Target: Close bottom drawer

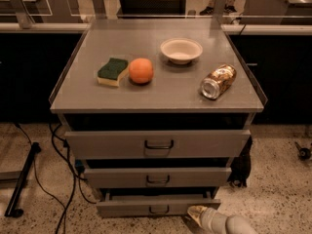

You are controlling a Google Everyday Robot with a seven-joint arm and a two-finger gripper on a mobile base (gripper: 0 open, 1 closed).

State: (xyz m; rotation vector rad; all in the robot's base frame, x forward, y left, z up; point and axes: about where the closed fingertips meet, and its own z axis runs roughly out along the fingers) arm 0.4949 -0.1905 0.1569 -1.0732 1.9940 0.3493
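Note:
Next, my gripper lets go of the bottom drawer once it is shut flush in the cabinet [158, 200], just below the middle drawer.
The bottom drawer [158, 206] is the lowest and narrowest grey front of three, with a small dark loop handle [159, 209]. It stands pulled out a little, with a dark gap above its front panel. My gripper [196, 212] comes in from the bottom right on a pale arm. Its yellowish tip lies against the lower right corner of the drawer front. The middle drawer [157, 177] and the top drawer [158, 143] sit above it.
On the cabinet top [161, 94] lie a green-and-yellow sponge [112, 71], an orange [141, 70], a white bowl [181, 49] and a can on its side [218, 81]. Black cables [61, 179] and a stand leg [22, 182] lie on the floor at left.

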